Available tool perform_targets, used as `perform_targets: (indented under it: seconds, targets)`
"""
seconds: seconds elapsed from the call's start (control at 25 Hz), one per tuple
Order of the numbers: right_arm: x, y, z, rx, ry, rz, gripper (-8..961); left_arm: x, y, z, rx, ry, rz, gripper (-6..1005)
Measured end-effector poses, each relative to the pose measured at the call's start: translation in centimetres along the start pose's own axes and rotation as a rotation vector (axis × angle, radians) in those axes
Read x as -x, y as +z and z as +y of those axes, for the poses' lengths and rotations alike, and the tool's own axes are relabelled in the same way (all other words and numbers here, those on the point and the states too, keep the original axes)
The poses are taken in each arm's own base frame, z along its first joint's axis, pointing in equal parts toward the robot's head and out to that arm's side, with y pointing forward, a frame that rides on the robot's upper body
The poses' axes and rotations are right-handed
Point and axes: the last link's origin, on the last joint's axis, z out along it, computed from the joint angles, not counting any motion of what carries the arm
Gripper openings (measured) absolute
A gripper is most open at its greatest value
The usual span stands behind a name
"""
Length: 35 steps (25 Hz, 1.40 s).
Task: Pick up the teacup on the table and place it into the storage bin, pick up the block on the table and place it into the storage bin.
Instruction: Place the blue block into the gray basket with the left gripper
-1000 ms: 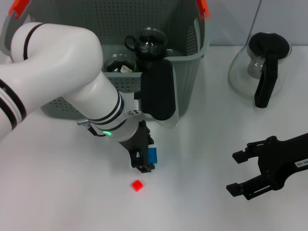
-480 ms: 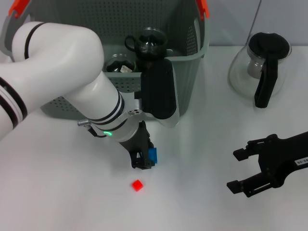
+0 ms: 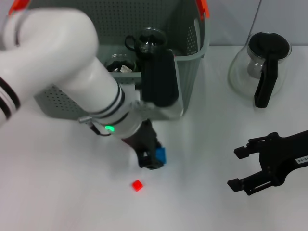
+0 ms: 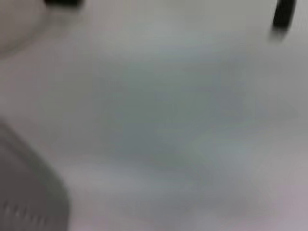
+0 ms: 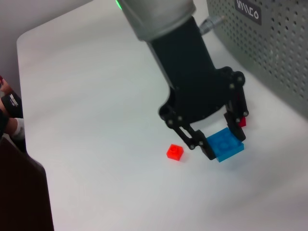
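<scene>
My left gripper is going to release the blue block in the dark cup (image 3: 117, 69) near the front rim of the storage bin.
My left gripper (image 3: 153, 161) is shut on a blue studded block (image 3: 160, 155) just in front of the grey-green perforated storage bin (image 3: 190, 72). The right wrist view shows the block (image 5: 226, 144) pinched between the black fingers (image 5: 210, 153), low over the white table. I cannot tell whether it touches the table. A dark glass teacup (image 3: 151, 41) sits inside the bin, with a second dark cup (image 3: 115, 62) beside it. My right gripper (image 3: 236, 168) rests open at the right front, holding nothing. The left wrist view is all blur.
A small red block (image 3: 137, 185) lies on the table just in front of my left gripper, also in the right wrist view (image 5: 175, 151). A glass jug (image 3: 262, 67) with black lid and handle stands at the back right.
My left arm has swung up and to the right, carrying the blue block a little right, away from the red block. The right gripper has barely moved.
</scene>
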Motion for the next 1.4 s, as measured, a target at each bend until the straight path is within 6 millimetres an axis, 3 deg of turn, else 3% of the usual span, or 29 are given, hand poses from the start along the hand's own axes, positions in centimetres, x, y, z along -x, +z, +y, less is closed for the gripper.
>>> perform_targets:
  seconds: [0.16,0.32,0.44,0.56,0.68,0.76,0.96,1.08,1.16,1.28,1.4]
  targets:
    - [-0.3,-0.2,0.0,-0.002,0.01,0.002,945,-0.5,-4.7,-0.4,0.103,-0.183,0.216,409]
    - [-0.8,-0.8,0.0,-0.003,0.032,-0.006,945,1.4,-10.2,-2.3,0.122,-0.396,0.468,411]
    - [-1.1,-1.2,0.0,-0.003,0.045,-0.014,945,4.0,-14.7,-4.9,0.001,-0.503,0.623,412]
    - [-1.2,-1.2,0.0,-0.004,0.05,-0.01,945,5.3,-17.1,-8.0,-0.137,-0.592,0.658,414]
    - [-1.2,-0.9,0.0,0.0,0.047,0.003,945,6.3,-17.2,-11.5,-0.259,-0.705,0.599,415]
    - [-1.1,-0.8,0.0,0.0,0.044,0.01,945,6.5,-16.9,-12.4,-0.302,-0.732,0.572,416]
    - [-0.9,-0.6,0.0,0.006,0.037,0.013,944,7.2,-15.9,-13.8,-0.395,-0.775,0.502,418]
    - [-0.9,-0.6,0.0,0.006,0.036,0.013,944,7.0,-16.5,-13.8,-0.405,-0.783,0.517,545]
    - [-0.8,-0.6,0.0,0.006,0.033,0.014,944,6.6,-17.5,-13.1,-0.376,-0.764,0.538,630]
    - [-0.7,-0.4,-0.1,0.013,0.035,0.017,944,5.0,-18.7,-10.3,-0.259,-0.616,0.532,744]
    - [-0.7,-0.3,-0.3,0.02,0.044,0.016,944,3.2,-17.2,-6.1,-0.122,-0.431,0.41,858]
